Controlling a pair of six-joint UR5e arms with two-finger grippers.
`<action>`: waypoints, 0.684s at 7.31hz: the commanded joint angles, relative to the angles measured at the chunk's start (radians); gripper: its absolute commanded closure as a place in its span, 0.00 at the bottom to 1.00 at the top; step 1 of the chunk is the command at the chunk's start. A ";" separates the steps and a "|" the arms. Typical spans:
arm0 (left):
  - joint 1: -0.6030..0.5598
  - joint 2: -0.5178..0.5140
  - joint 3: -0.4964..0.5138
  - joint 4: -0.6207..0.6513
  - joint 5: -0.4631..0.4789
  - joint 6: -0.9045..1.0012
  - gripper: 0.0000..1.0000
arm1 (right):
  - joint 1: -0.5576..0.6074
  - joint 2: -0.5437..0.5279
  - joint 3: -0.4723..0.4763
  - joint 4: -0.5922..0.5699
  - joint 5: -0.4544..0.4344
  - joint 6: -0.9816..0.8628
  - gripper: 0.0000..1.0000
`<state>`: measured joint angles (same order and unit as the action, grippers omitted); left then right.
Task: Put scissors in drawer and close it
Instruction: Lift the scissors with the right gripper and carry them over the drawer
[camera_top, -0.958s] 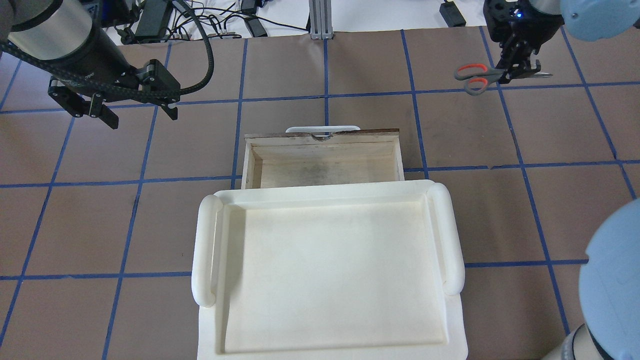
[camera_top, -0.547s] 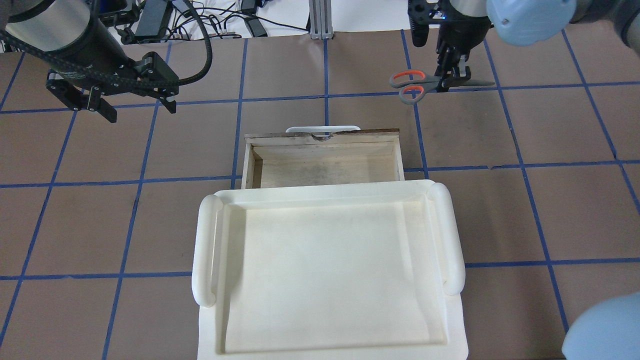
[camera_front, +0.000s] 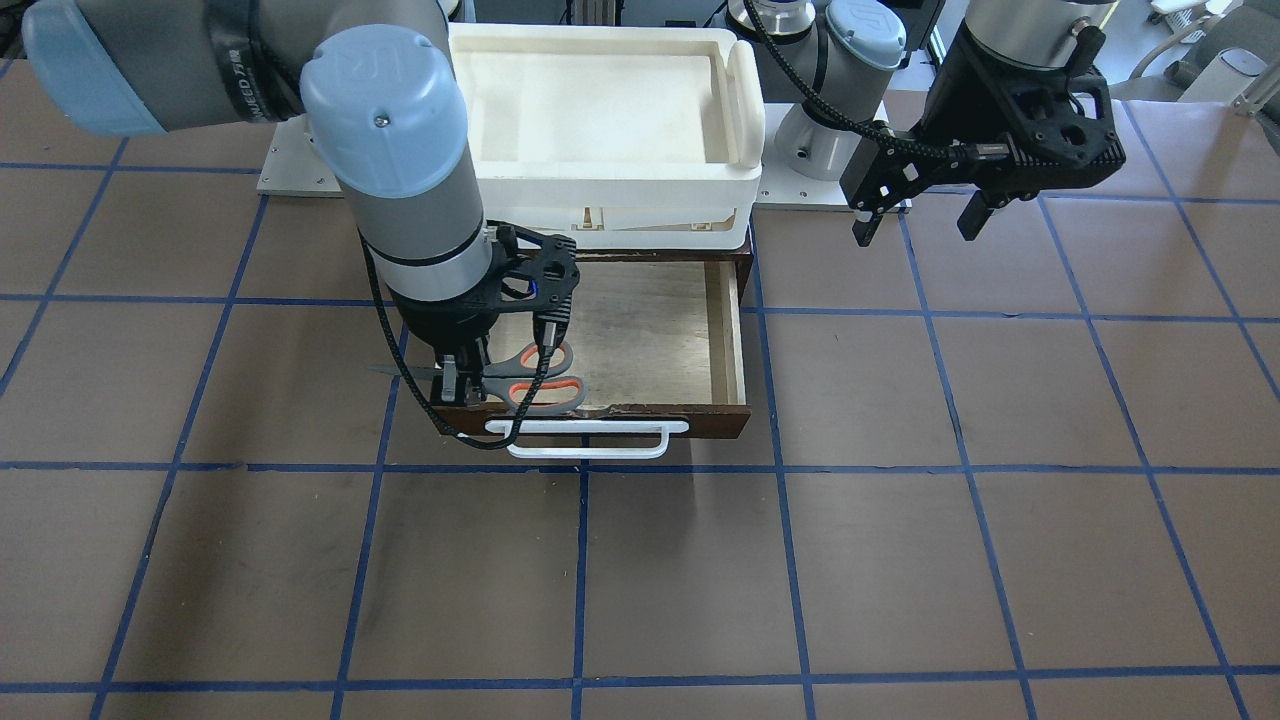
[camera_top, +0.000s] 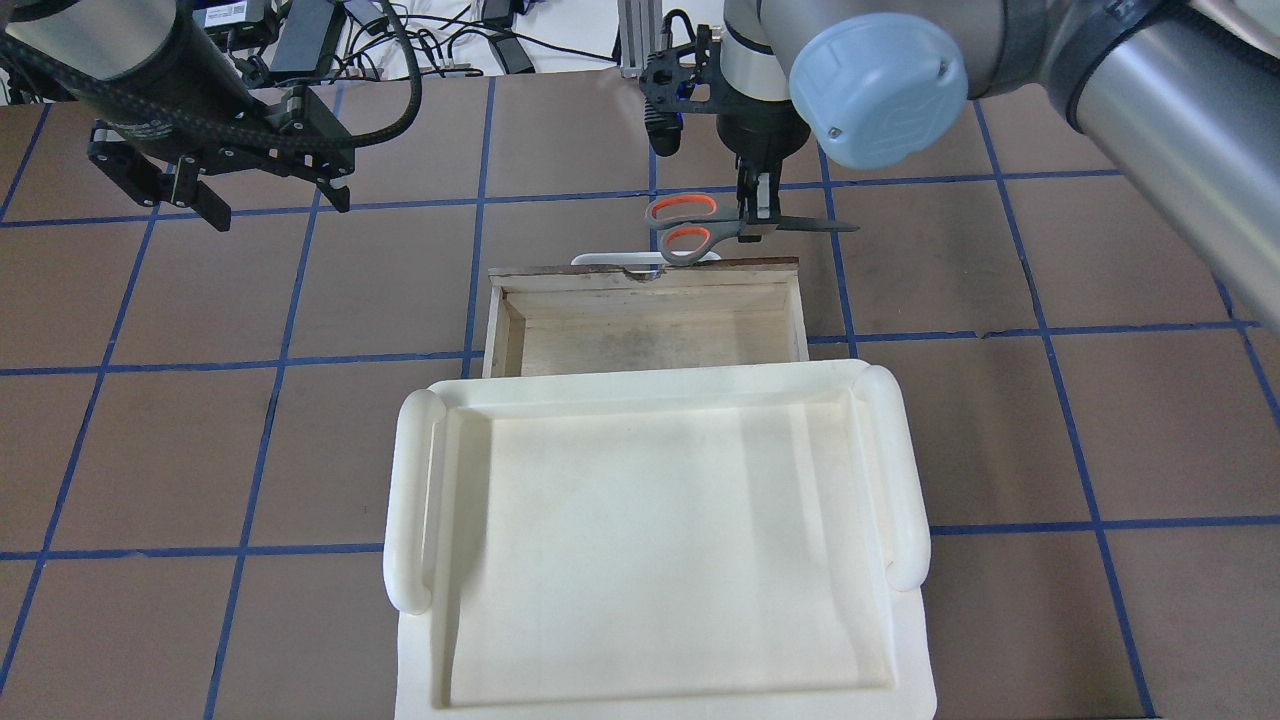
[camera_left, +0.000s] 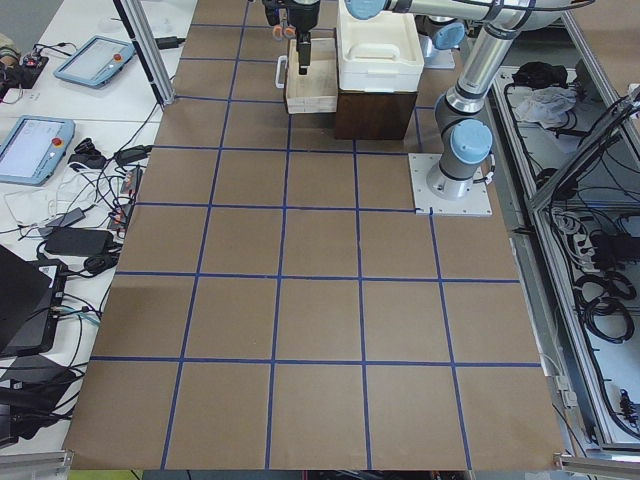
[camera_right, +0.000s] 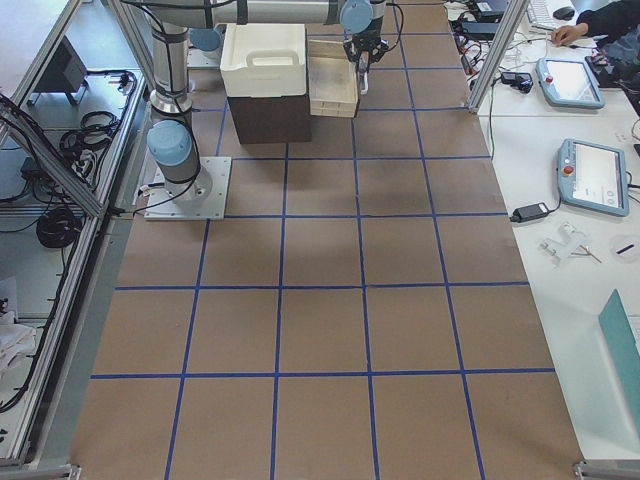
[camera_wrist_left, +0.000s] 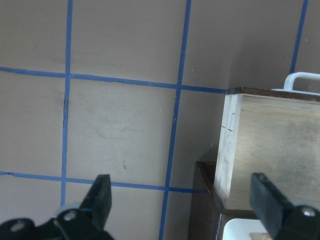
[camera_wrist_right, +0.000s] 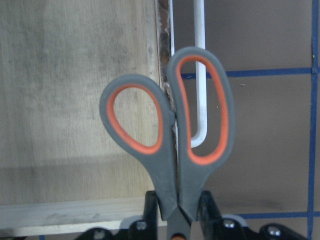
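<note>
The robot's right hand needs to release the scissors on the middle of the drawer's plywood bottom (camera_front: 602, 350) (camera_wrist_right: 92, 59), a little toward the white handle. The scissors are now level above the drawer's front edge.
The scissors (camera_top: 688, 228), grey handles lined orange-red, hang in my right gripper (camera_top: 757, 215), which is shut on them near the pivot. They are held level above the drawer's front edge, blades pointing toward the overhead view's right. In the right wrist view the scissors (camera_wrist_right: 170, 140) have one loop over the drawer's plywood floor (camera_wrist_right: 75, 100) and one over its white handle (camera_wrist_right: 200, 75). The drawer (camera_top: 650, 340) is pulled open and holds nothing. In the front view the scissors (camera_front: 535, 375) are at the drawer's front left corner. My left gripper (camera_top: 270, 200) is open and empty, far to the left.
A large white plastic tray (camera_top: 415, 500) sits on top of the dark cabinet, over the back of the drawer. The brown table has a blue tape grid. Cables and power bricks (camera_top: 300, 40) lie past the table's far edge.
My right arm has carried the scissors from the far right of the table leftward to just above the drawer's front. The left gripper has drifted slightly farther away and stays open.
</note>
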<state>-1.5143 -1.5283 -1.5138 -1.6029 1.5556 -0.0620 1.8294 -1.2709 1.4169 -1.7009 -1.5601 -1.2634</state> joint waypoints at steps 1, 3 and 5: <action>-0.001 0.002 -0.003 0.000 -0.002 0.001 0.00 | 0.078 0.014 0.014 -0.016 0.006 0.074 1.00; -0.001 0.005 -0.005 0.000 0.000 0.002 0.00 | 0.145 0.048 0.016 -0.037 0.006 0.165 1.00; -0.001 0.013 -0.014 -0.002 0.001 0.004 0.00 | 0.165 0.067 0.017 -0.042 0.006 0.180 1.00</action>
<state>-1.5154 -1.5205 -1.5218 -1.6040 1.5563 -0.0589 1.9795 -1.2174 1.4328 -1.7383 -1.5540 -1.0941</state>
